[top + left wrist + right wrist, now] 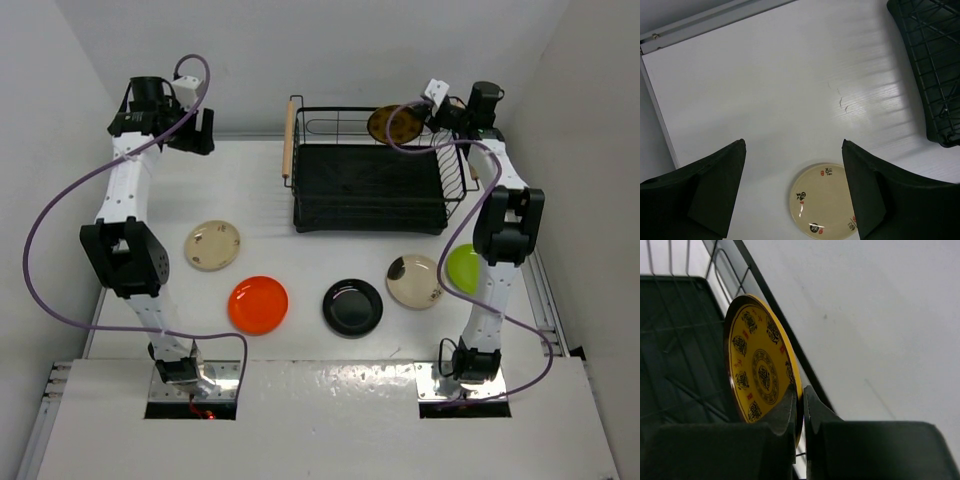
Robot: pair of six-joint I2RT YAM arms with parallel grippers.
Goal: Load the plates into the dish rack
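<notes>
Next, I move my left gripper to the cream floral plate and close it on the plate's rim point(187, 250) point(794, 216) farthest from the dish rack.
The black wire dish rack point(370, 190) stands at the back middle of the table. My right gripper point(428, 113) is shut on the rim of the yellow-brown patterned plate point(396, 124) and holds it on edge over the rack's far right corner; the plate also shows in the right wrist view point(760, 367). My left gripper point(200, 130) is open and empty, high above the back left; the cream floral plate point(825, 207) lies on the table below it. The cream floral point(212, 246), orange point(258, 305), glossy black point(352, 307), beige point(414, 281) and lime green point(462, 268) plates lie flat in front.
The rack has wooden handles, the left one point(290, 137) facing my left arm. White walls close in at the back and both sides. The right arm's links stand over the lime green plate. A rack corner point(935, 75) shows in the left wrist view.
</notes>
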